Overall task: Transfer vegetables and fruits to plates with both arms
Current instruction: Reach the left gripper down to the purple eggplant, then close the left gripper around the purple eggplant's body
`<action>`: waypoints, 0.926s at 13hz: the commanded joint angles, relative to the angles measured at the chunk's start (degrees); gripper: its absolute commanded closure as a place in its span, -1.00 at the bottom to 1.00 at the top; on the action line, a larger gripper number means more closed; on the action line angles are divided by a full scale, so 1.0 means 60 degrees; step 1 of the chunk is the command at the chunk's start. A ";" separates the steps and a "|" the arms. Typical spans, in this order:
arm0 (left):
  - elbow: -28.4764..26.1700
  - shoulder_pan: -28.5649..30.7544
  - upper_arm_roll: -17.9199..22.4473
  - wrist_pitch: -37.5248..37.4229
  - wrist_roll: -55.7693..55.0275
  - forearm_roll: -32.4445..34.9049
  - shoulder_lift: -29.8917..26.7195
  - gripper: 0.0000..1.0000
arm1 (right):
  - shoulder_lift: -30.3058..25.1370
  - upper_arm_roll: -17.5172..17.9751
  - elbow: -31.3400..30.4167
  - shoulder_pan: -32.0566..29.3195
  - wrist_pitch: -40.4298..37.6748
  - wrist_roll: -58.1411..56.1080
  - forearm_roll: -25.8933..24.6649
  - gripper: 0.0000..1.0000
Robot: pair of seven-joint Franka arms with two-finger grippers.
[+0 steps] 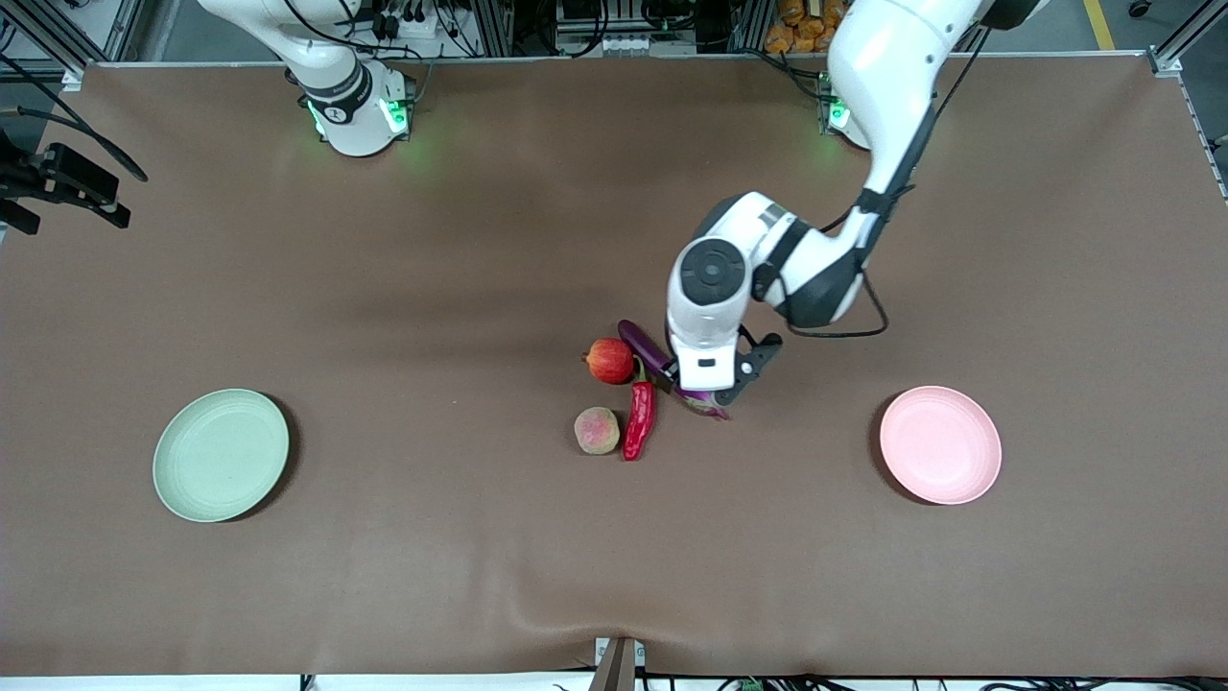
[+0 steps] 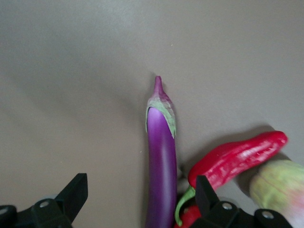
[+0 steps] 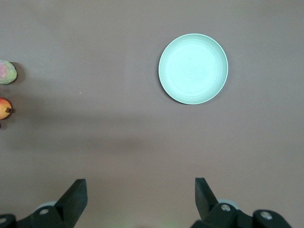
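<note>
My left gripper needs to next close on the eggplant's purple body (image 1: 687, 393) (image 2: 162, 159), just under its green cap toward the stem.
The purple eggplant (image 1: 645, 347) lies mid-table beside the red apple-like fruit (image 1: 610, 361), the red chili (image 1: 639, 419) and the peach-like fruit (image 1: 597, 429). My left gripper (image 1: 705, 384) is open and low over the eggplant's stem half. In the left wrist view the eggplant (image 2: 161, 166) lies between the spread fingers of that gripper (image 2: 140, 185), untouched, with the chili (image 2: 237, 156) and the peach-like fruit (image 2: 280, 183) beside it. My right gripper (image 3: 140, 187) is open and empty, high over the table and at the left edge of the front view. The green plate (image 3: 193, 69) lies below it.
The pale green plate (image 1: 221, 454) lies toward the right arm's end of the table, the pale pink plate (image 1: 940, 458) toward the left arm's end. Both hold nothing. The brown table (image 1: 460, 576) is bare around them.
</note>
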 commanded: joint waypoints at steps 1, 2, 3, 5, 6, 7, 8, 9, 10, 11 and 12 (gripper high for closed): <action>0.0114 -0.0060 0.0098 0.0503 -0.0590 0.0295 0.0389 -1.00 | 0.0052 0.0031 0.0133 -0.0004 -0.0085 0.0082 0.0009 -1.00; 0.0114 -0.0060 0.0098 0.0562 -0.0839 0.0310 0.0462 -1.00 | 0.0052 0.0016 0.0133 -0.0019 -0.0085 0.0082 0.0009 -1.00; 0.0085 -0.0075 0.0098 0.0607 -0.0957 0.0310 0.0550 -1.00 | 0.0052 0.0016 0.0133 -0.0019 -0.0071 0.0082 0.0009 -1.00; -0.0148 -0.0060 0.0084 0.1014 -0.1105 0.0310 0.0594 -1.00 | 0.0052 0.0031 0.0133 -0.0004 -0.0071 0.0082 0.0009 -1.00; -0.0396 -0.0046 0.0083 0.1525 -0.1105 0.0266 0.0638 -1.00 | 0.0052 0.0031 0.0133 -0.0004 -0.0071 0.0082 0.0009 -1.00; -0.0601 -0.0046 0.0083 0.1994 -0.1163 0.0237 0.0668 -1.00 | 0.0052 0.0031 0.0133 -0.0019 -0.0071 0.0082 0.0009 -1.00; -0.0734 -0.0046 0.0083 0.2274 -0.1207 0.0237 0.0740 -1.00 | 0.0052 0.0016 0.0133 -0.0019 -0.0071 0.0082 0.0009 -1.00; -0.0764 -0.0046 0.0083 0.2378 -0.1222 0.0237 0.0770 -0.94 | 0.0052 0.0016 0.0133 -0.0019 -0.0071 0.0082 0.0009 -1.00; -0.0750 -0.0031 0.0083 0.2437 -0.1222 0.0237 0.0843 -0.87 | 0.0052 0.0016 0.0133 -0.0019 -0.0071 0.0082 0.0009 -1.00; -0.0750 -0.0031 0.0083 0.2598 -0.1222 0.0237 0.0902 -0.79 | 0.0052 0.0016 0.0133 -0.0019 -0.0071 0.0082 0.0009 -1.00; -0.0779 -0.0031 0.0083 0.2846 -0.1222 0.0222 0.1004 -0.69 | 0.0052 0.0016 0.0133 -0.0019 -0.0071 0.0082 0.0009 -1.00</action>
